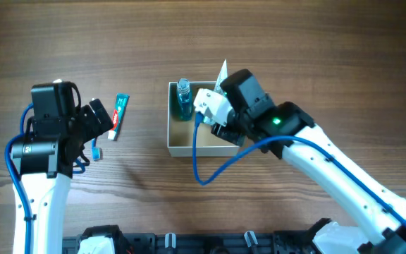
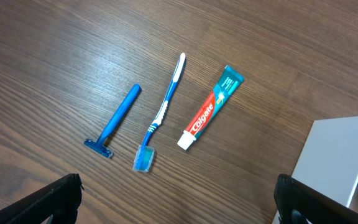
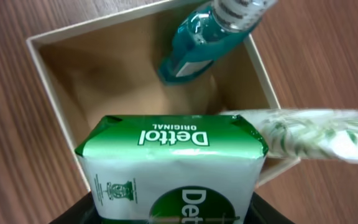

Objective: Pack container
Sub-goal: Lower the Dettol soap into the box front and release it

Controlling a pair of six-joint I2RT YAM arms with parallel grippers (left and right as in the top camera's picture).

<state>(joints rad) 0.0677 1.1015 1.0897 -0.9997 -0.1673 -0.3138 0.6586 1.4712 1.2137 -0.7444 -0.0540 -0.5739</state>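
Note:
Next, my left gripper moves to the red part (image 1: 115, 120) (image 2: 204, 116) of the Colgate toothpaste tube, between its white cap and teal end, and closes there.
The container (image 1: 180, 150) is a square box with white walls and a tan inside, at the table's middle. A blue mouthwash bottle (image 1: 183, 99) stands upright in its far left corner. My right gripper (image 1: 216, 113) is over the container, shut on a green and white Dettol soap pack (image 3: 173, 162) held above the box floor (image 3: 104, 68). The bottle (image 3: 204, 37) stands beyond the soap. A white leaf-printed tube (image 3: 316, 134) stands upright in the far right corner. My left gripper (image 2: 179, 208) is open and empty above the table, left of the container.
A blue razor (image 2: 117, 122), a blue and white toothbrush (image 2: 163, 112) and a Colgate toothpaste tube (image 2: 211, 109) lie side by side on the wooden table left of the container (image 2: 334, 155). The toothpaste also shows in the overhead view (image 1: 119, 115).

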